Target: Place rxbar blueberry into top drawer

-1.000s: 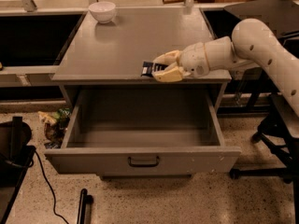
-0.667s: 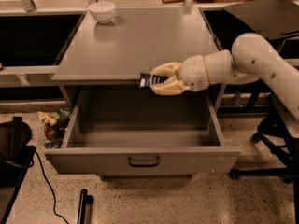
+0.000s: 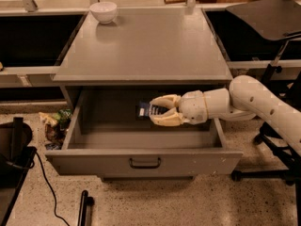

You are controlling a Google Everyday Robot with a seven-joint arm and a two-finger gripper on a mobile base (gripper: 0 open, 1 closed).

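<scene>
The rxbar blueberry, now held above the drawer floor, will be released from my gripper onto the middle of the top drawer's bottom [image 3: 156, 125], just in behind the dark curved handle.
The top drawer [image 3: 141, 161] is pulled open under the grey cabinet top, its grey front panel with a dark curved handle [image 3: 145, 163] facing me. My gripper [image 3: 156, 111] reaches in from the right and sits over the middle of the drawer box, below the cabinet top's front edge. Its cream fingers [image 3: 164, 120] are shut on the rxbar blueberry [image 3: 147, 110], a small dark navy bar that sticks out to the left of the fingertips, held above the drawer floor.
A white bowl [image 3: 103, 11] stands at the back left of the cabinet top [image 3: 141, 46]. A black chair [image 3: 268, 18] is at the right. Crumpled bags [image 3: 54, 124] lie on the floor left of the drawer. Black equipment and a cable [image 3: 19, 154] are at the lower left.
My gripper has carried the bar from the cabinet top's front edge forward and down into the open drawer space. The drawer and bowl have not moved.
</scene>
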